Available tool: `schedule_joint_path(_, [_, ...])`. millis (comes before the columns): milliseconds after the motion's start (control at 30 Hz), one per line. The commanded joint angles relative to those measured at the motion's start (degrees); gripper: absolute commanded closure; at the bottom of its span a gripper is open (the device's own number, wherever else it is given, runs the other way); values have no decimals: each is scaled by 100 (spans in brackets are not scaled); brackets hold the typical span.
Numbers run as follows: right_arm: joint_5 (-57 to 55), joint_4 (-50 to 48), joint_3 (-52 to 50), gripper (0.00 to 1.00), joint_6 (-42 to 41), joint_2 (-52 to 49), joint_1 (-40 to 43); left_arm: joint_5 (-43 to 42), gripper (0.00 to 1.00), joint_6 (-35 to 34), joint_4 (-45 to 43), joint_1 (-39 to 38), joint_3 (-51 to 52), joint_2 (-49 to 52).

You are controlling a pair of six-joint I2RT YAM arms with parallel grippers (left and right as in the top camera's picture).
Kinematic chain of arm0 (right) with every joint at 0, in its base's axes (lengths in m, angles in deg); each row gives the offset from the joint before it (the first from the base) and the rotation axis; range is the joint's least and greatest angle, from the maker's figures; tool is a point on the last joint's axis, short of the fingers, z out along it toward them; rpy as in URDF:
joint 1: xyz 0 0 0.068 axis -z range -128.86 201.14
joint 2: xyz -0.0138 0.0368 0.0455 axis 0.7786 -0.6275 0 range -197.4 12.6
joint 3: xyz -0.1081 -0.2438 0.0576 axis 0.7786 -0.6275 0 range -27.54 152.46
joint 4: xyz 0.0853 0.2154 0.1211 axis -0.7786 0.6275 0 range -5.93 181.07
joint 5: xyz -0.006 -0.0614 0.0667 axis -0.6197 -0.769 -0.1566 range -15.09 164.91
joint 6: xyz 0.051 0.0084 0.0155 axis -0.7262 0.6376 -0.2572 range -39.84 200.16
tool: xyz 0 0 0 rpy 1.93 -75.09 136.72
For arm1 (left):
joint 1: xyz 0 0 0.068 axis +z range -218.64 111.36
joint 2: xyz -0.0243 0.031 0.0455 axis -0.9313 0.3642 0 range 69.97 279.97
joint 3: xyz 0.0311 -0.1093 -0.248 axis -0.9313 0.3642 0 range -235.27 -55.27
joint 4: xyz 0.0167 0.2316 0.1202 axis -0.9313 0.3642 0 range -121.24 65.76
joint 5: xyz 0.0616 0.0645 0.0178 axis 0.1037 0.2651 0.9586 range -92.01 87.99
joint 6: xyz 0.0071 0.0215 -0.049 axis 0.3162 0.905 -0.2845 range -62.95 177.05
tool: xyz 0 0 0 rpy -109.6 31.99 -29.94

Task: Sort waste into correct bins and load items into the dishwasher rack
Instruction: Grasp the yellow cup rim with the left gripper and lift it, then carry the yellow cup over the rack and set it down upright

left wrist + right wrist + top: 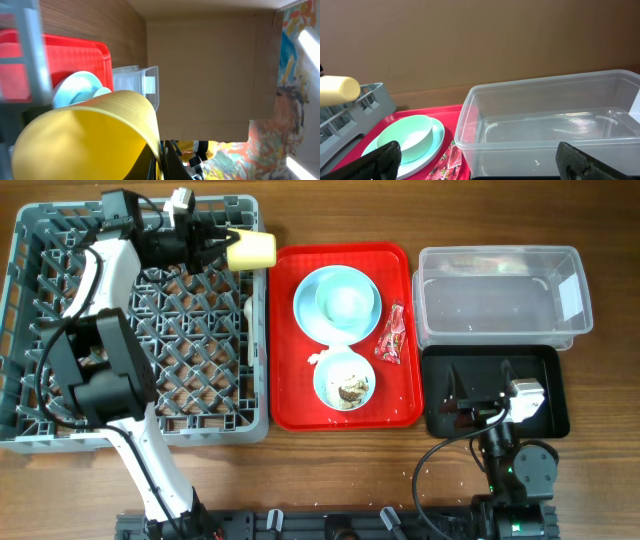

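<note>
The robot's left gripper will release the small yellow cup in the grey dishwasher rack [232, 273], just past the white utensil.
My left gripper [225, 245] is shut on the rim of the small yellow cup [252, 249] and holds it on its side over the far right corner of the grey dishwasher rack [40, 300]. The cup fills the lower left of the left wrist view [90, 135]. A pale blue bowl [348, 300] sits on the pale blue plate [310, 315]. A second bowl [345, 383] holds rice and brown scraps, with a white tissue bit [320, 358] at its rim. The red wrapper [392, 335] lies beside them. My right gripper [470, 402] is open and empty over the black tray [550, 415], in front of the clear tub [500, 295].
The dishes and wrapper lie on a flat red tray [300, 405] between the rack and the bins. A small white utensil [249, 310] lies inside the rack's right side. The right wrist view shows the clear tub [545, 115] close ahead, and the bowl [405, 135] and wrapper [447, 165] to its left.
</note>
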Motion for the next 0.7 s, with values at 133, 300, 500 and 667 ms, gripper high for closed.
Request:
schedule_joint_path(133, [-15,-17,-7,0,-70,31,-2,1408,96,20,411,61,2,136])
schedule_joint_path(300, [-13,-17,-7,0,-72,31,-2,2015,96,35,848,85,2,136])
schedule_joint_path(500, [-13,-17,-7,0,-72,31,0,3211,96,39,1351,90,2,136])
schedule_joint_path(667, [-13,-17,-7,0,-72,31,-2,3475,96,42,1386,55,2,136])
